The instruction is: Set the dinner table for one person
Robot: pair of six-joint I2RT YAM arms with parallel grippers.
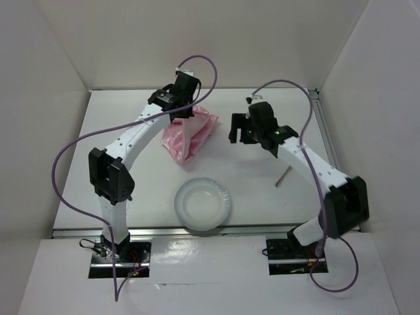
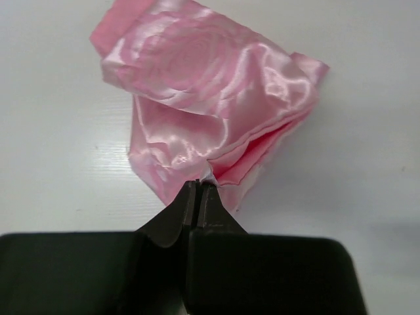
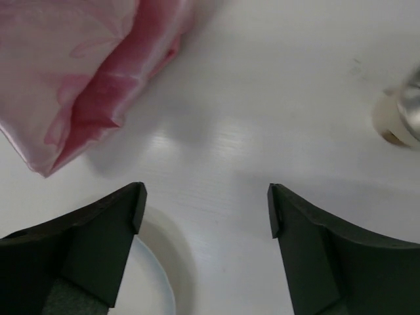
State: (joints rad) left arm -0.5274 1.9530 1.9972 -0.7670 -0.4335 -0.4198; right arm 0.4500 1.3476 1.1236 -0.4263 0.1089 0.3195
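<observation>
I need to move my right gripper over to the pink cloth mat next and close it on the mat's corner (image 1: 215, 118) that sticks out toward my right arm.
The dinner table (image 1: 252, 174) is a plain white tabletop. A shiny pink cloth mat (image 1: 188, 134) lies crumpled at its back middle. My left gripper (image 1: 182, 115) is above the mat's far edge; in the left wrist view it (image 2: 199, 185) is shut on a bunched edge of the mat (image 2: 203, 98). My right gripper (image 1: 235, 128) hangs open and empty to the right of the mat; in the right wrist view it (image 3: 205, 203) is above bare table, with the mat (image 3: 79, 72) at upper left.
A round white plate (image 1: 203, 204) sits near the front middle; its rim (image 3: 157, 289) shows by my right gripper's left finger. A thin metal utensil (image 1: 282, 176) lies on the table at the right, under the right arm. White walls enclose the table.
</observation>
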